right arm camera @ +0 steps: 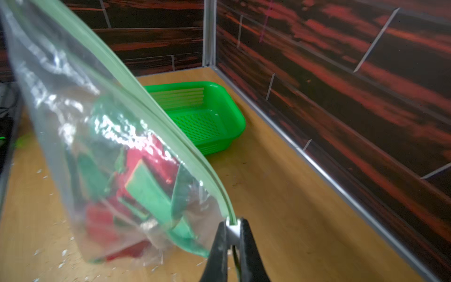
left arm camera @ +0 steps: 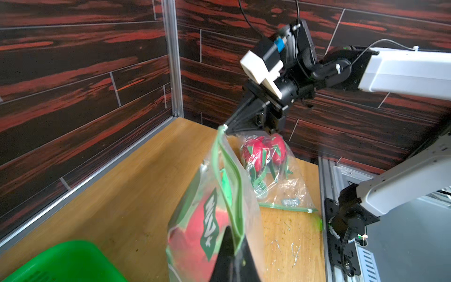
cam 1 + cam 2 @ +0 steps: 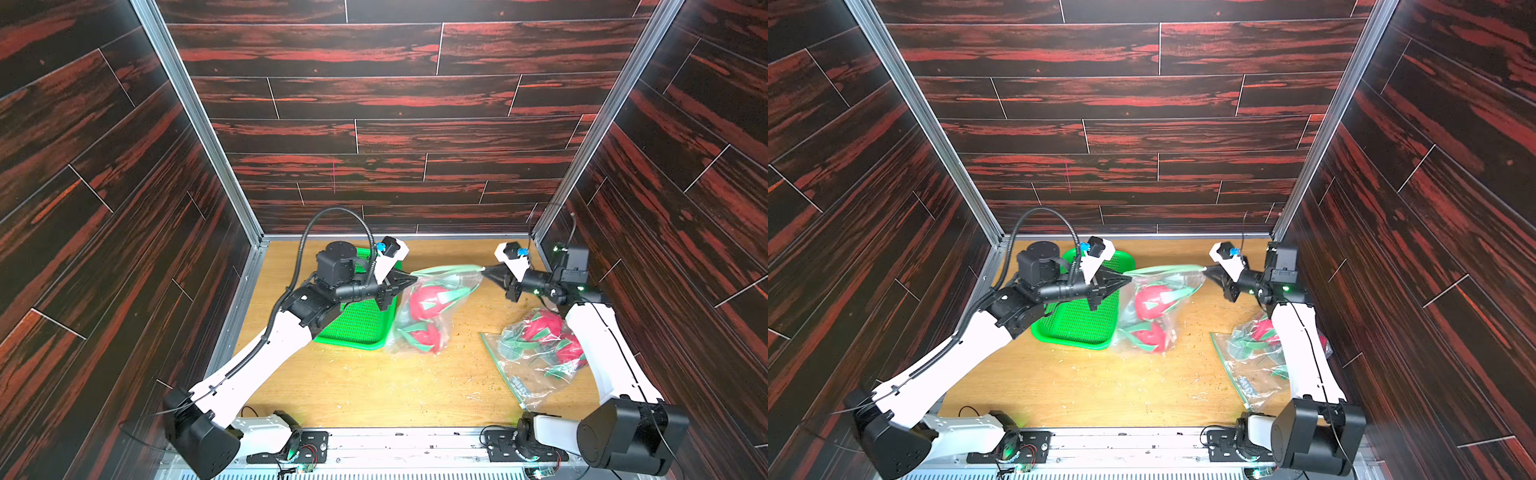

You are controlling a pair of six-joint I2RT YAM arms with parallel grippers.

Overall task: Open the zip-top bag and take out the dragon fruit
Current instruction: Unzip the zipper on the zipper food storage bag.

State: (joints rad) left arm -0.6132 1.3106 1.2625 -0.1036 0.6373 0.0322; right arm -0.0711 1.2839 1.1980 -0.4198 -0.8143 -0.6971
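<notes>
My left gripper pinches both green strips at the bag opening's end; it should take just one nearer the opening's middle (image 2: 220, 176) and pull the opening wide.
A clear zip-top bag (image 3: 440, 291) (image 3: 1158, 291) with a green zip strip hangs stretched between my two grippers above the wooden floor. Two red dragon fruit (image 3: 428, 303) (image 3: 1152, 336) with green scales sit inside it. My left gripper (image 3: 413, 279) (image 2: 231, 249) is shut on one end of the zip strip. My right gripper (image 3: 484, 270) (image 1: 233, 228) is shut on the white slider (image 1: 231, 230) at the other end. In the left wrist view the two green strips (image 2: 234, 175) stand apart along the mouth.
A green perforated basket (image 3: 361, 324) (image 1: 210, 114) sits under my left arm, left of the held bag. A second clear bag (image 3: 536, 357) (image 2: 268, 166) with dragon fruit (image 3: 544, 326) lies by my right arm. Dark walls close in on three sides.
</notes>
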